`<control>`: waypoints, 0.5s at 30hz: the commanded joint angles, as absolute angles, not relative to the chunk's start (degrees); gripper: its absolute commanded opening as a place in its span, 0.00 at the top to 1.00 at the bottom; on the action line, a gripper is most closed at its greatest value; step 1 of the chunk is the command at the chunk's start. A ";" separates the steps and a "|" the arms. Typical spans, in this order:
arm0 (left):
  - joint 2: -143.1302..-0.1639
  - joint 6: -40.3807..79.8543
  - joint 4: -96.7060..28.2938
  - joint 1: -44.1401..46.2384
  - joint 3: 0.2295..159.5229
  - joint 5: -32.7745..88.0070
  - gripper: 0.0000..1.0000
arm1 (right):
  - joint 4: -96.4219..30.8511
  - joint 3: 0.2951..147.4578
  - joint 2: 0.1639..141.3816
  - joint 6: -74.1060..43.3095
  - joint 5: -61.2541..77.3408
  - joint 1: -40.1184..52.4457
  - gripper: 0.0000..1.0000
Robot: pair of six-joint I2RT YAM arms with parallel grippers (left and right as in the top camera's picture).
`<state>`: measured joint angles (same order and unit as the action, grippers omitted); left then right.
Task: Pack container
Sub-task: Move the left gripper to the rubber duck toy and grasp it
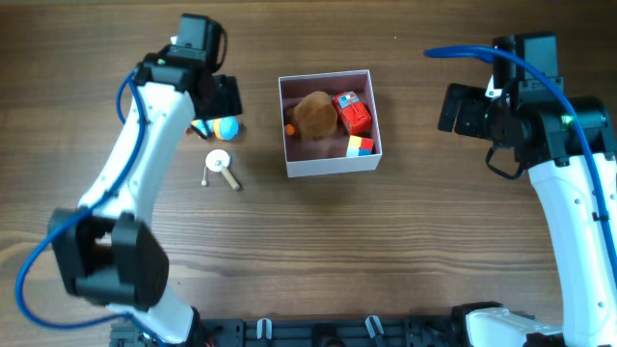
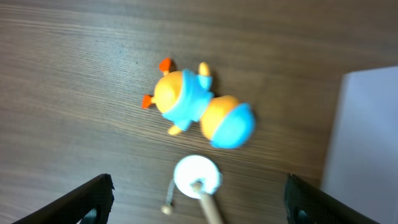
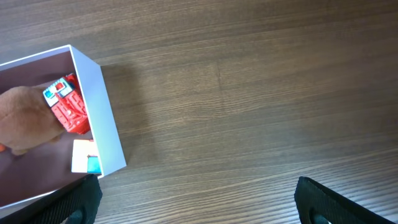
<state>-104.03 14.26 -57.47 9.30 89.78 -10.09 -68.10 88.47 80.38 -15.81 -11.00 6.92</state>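
Note:
The robot's left gripper will next move to the orange and blue toy's blue-end with the cap (image 1: pixel 227 127) (image 2: pixel 222 120), the one closest to the container, and close there.
The container (image 1: pixel 333 166) is a square white-walled box with a dusty-pink inside at the table's middle. It holds a brown plush (image 1: pixel 314 115), a red toy (image 1: pixel 352 112) and a small coloured block (image 1: pixel 359 146). An orange and blue toy (image 1: pixel 223 128) lies left of it, also in the left wrist view (image 2: pixel 202 112). A white disc on a wooden stick (image 1: pixel 221 166) lies just below it (image 2: pixel 198 177). My left gripper (image 2: pixel 199 208) is open above these two toys. My right gripper (image 3: pixel 199 202) is open and empty, right of the container (image 3: pixel 99 99).
Wood-grain tabletop all round. The container's white wall (image 2: pixel 367 137) shows at the right edge of the left wrist view. A blue cable (image 1: pixel 482 53) runs over the right arm. The arm bases stand at the front edge.

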 commanded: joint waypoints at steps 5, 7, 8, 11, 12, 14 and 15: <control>-115.57 1.74 -54.28 7.22 89.10 -5.82 0.16 | -67.77 88.25 80.71 -16.69 -12.01 6.68 0.00; -117.67 1.96 -53.54 8.27 89.10 -5.80 0.18 | -67.77 88.25 80.71 -16.64 -12.01 6.68 0.00; -117.99 1.93 -53.34 8.88 89.10 -5.80 0.18 | -67.77 88.25 80.71 -16.67 -12.01 6.68 0.00; -118.21 1.93 -52.18 10.35 89.10 -6.26 0.21 | -67.77 88.25 80.71 -16.67 -12.01 6.68 0.00; -118.24 1.93 -51.77 10.70 89.08 -6.26 0.21 | -67.75 88.25 80.71 -16.67 -12.01 6.68 0.01; -118.39 1.93 -50.92 11.46 89.08 -6.26 0.24 | -67.75 88.25 80.71 -16.67 -12.01 6.68 0.00; -118.65 1.93 -50.54 11.81 89.08 -6.26 0.24 | -67.75 88.25 80.71 -16.69 -12.01 6.68 0.00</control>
<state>-117.89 3.03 -51.37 10.90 89.30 -6.94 -68.07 88.47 80.38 -15.84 -11.00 6.92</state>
